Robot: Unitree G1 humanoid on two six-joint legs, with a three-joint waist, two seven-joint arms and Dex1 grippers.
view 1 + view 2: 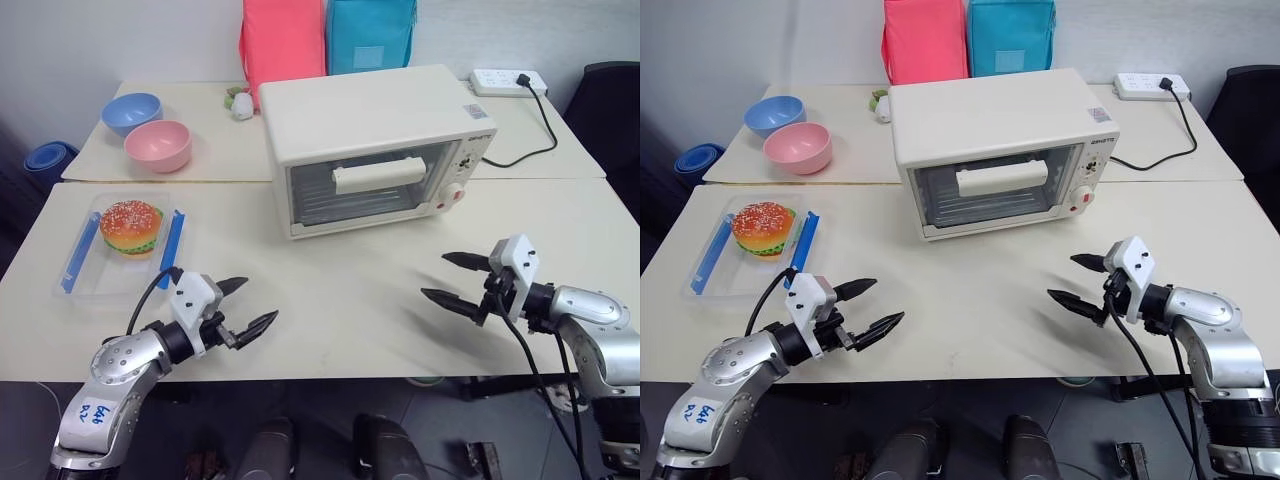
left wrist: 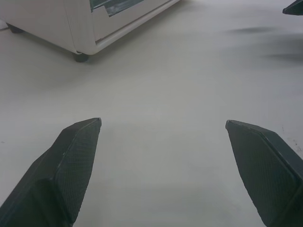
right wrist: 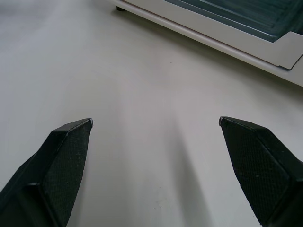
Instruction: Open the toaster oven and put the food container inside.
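The glass door's top edge (image 1: 308,166) is next for my left gripper. It should go there, at the door's end nearer the food container, and close to push the door down.
The cream-white toaster oven (image 1: 375,145) stands in the middle of the table, its glass door shut and its white bar handle (image 1: 378,175) facing me. The clear food container (image 1: 118,247), with blue side clips and a toy burger (image 1: 131,226) inside, lies at the table's left. My left gripper (image 1: 253,304) hovers open over the table near the front edge, just right of the container. My right gripper (image 1: 450,279) is open too, low over the table in front of the oven's right end. Nothing sits between either pair of fingers.
A blue bowl (image 1: 132,113) and a pink bowl (image 1: 158,146) sit at the back left. Pink (image 1: 282,40) and blue (image 1: 369,33) bags stand behind the oven. A power strip (image 1: 508,81) and black cord (image 1: 530,150) lie at the back right. A small toy (image 1: 240,102) rests beside the oven.
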